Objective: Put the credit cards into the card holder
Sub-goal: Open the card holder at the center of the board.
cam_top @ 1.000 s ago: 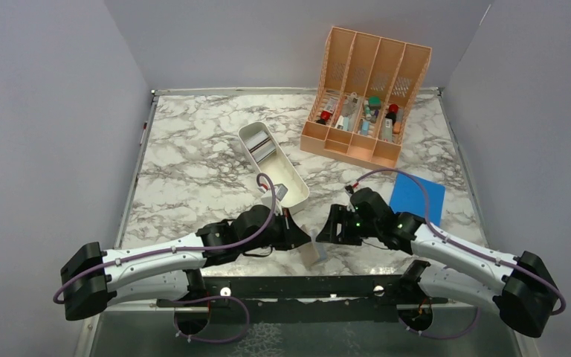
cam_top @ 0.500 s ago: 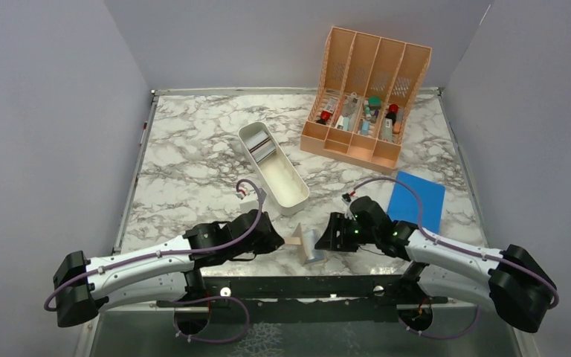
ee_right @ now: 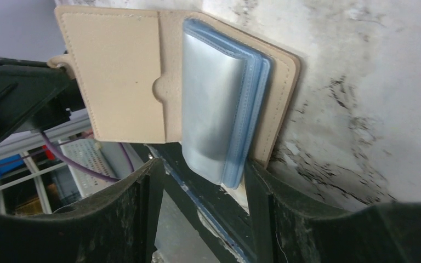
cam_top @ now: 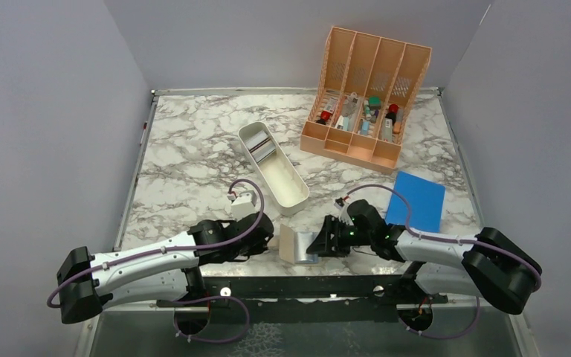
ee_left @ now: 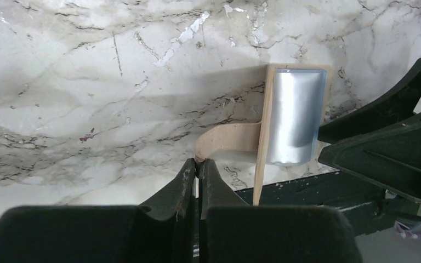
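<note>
The plastic pockets are bunched together on the tan back cover, so the robot's right gripper should pinch that cover's edge [ee_right: 278,112] and spread the pockets open.
The card holder [cam_top: 295,244] stands open at the table's near edge, tan outside with blue-grey plastic pockets [ee_right: 219,118] inside. My left gripper [ee_left: 198,163] is shut on the holder's curved tan strap [ee_left: 227,139], left of the holder [ee_left: 293,118]. My right gripper [ee_right: 203,167] is open, its fingers on either side of the pockets' lower edge, and sits just right of the holder in the top view [cam_top: 318,244]. Thin grey and dark credit cards [cam_top: 262,149] seem to lie in the far end of the white tray.
The long white tray [cam_top: 286,186] lies diagonally just beyond the left gripper. A peach slotted organizer [cam_top: 364,97] with small items stands at the back right. A flat bright-blue rectangle [cam_top: 416,201] lies beyond the right arm. The black mounting rail [cam_top: 305,286] runs along the near edge.
The left gripper has drawn back to the left with the strap, and the holder has moved left and opened wider. The right gripper followed leftward up to the holder.
</note>
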{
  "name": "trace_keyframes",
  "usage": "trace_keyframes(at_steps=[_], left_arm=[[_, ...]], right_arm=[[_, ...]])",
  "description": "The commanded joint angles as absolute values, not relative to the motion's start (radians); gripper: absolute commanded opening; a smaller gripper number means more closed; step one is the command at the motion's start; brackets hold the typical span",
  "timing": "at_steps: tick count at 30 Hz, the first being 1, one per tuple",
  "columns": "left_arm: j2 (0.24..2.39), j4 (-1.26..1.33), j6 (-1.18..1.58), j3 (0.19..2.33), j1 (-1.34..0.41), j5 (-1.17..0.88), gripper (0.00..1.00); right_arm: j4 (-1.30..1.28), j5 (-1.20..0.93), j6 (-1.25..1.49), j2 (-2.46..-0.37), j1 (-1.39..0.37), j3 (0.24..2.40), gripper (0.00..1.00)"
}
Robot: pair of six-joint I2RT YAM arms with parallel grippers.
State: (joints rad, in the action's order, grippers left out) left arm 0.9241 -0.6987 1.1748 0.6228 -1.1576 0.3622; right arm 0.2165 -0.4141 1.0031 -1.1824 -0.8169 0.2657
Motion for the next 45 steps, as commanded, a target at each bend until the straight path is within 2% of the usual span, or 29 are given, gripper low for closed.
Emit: trace_keyframes(at_steps=[1, 12, 18, 21, 26, 29, 34, 36, 39, 45], left_arm=[[0.931, -0.755, 1.181, 0.642, -1.154, 0.425, 0.05], [1.012, -0.759, 1.168, 0.641, -1.154, 0.42, 0.09], [1.06, -0.672, 1.128, 0.624, -1.154, 0.363, 0.11], [1.093, -0.625, 1.104, 0.614, -1.154, 0.33, 0.13], [1.139, -0.533, 1.076, 0.601, -1.154, 0.264, 0.17], [1.167, -0.516, 1.073, 0.598, -1.154, 0.256, 0.17], [1.178, -0.516, 1.074, 0.6, -1.154, 0.251, 0.17], [1.164, -0.517, 1.077, 0.6, -1.152, 0.249, 0.19], [1.139, -0.517, 1.073, 0.593, -1.151, 0.26, 0.2], [1.106, -0.518, 1.063, 0.556, -1.114, 0.251, 0.2]], right_arm=[[0.348, -0.497, 1.038, -1.208, -0.821, 0.274, 0.59], [0.413, -0.513, 1.071, -1.199, -0.821, 0.297, 0.54], [0.51, -0.571, 1.07, -1.212, -0.821, 0.289, 0.43], [0.458, -0.553, 1.043, -1.201, -0.821, 0.304, 0.4], [0.299, -0.469, 0.98, -1.172, -0.82, 0.333, 0.31], [0.271, -0.469, 0.965, -1.148, -0.821, 0.341, 0.32], [-0.031, -0.268, 0.896, -1.078, -0.821, 0.418, 0.53], [-0.095, -0.207, 0.876, -1.055, -0.819, 0.426, 0.58], [-0.105, -0.193, 0.87, -1.054, -0.819, 0.424, 0.58], [-0.022, -0.217, 0.893, -1.162, -0.814, 0.406, 0.5]])
